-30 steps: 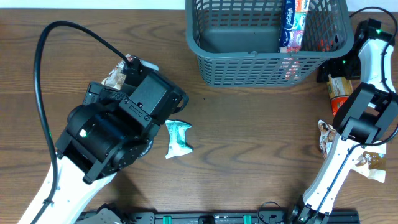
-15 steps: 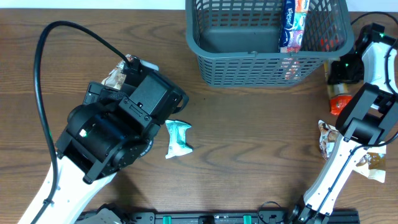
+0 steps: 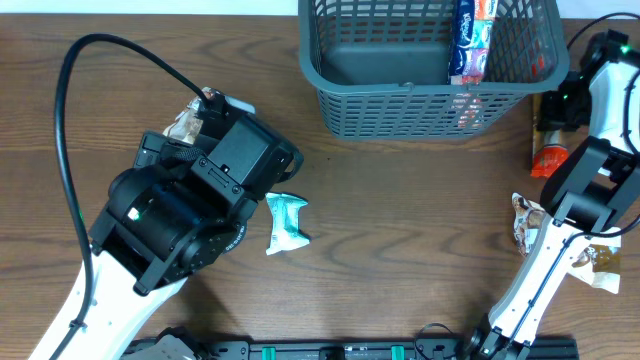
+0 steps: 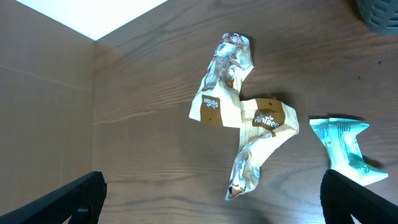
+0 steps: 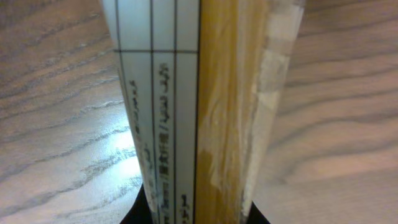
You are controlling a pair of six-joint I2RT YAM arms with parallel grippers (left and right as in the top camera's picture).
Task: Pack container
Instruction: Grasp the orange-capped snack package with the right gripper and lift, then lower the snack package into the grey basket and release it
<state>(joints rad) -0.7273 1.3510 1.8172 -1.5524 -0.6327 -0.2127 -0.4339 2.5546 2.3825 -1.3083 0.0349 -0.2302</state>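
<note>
My right gripper needs to lift the long orange-and-yellow packet over the basket and let go of it above the bottom (image 3: 427,44), so that it drops in beside the blue-and-red tissue packet.
The container (image 3: 345,110), a dark grey-blue slatted basket, stands at the far middle-right of the table with a blue-and-red tissue packet (image 3: 470,38) inside it. Just right of the basket, my right gripper (image 3: 553,108) is shut on a long orange-and-yellow packet (image 3: 545,158). In the right wrist view the white label and yellow side of that packet (image 5: 199,106) fill the frame, pinched in the right gripper (image 5: 193,214). My left gripper (image 4: 214,205) stands wide open over a crumpled brown-and-white packet (image 4: 249,124), without touching it.
A teal packet (image 3: 285,222) lies on the table right of the left arm, also visible as the teal packet (image 4: 345,146) in the left wrist view. Two more crumpled packets (image 3: 523,222) (image 3: 600,265) lie beside the right arm's base. The basket's corner (image 4: 380,12) shows in the left wrist view.
The right gripper has closed on the orange-and-yellow packet and shifted a little to the right and away. The left arm has not moved.
</note>
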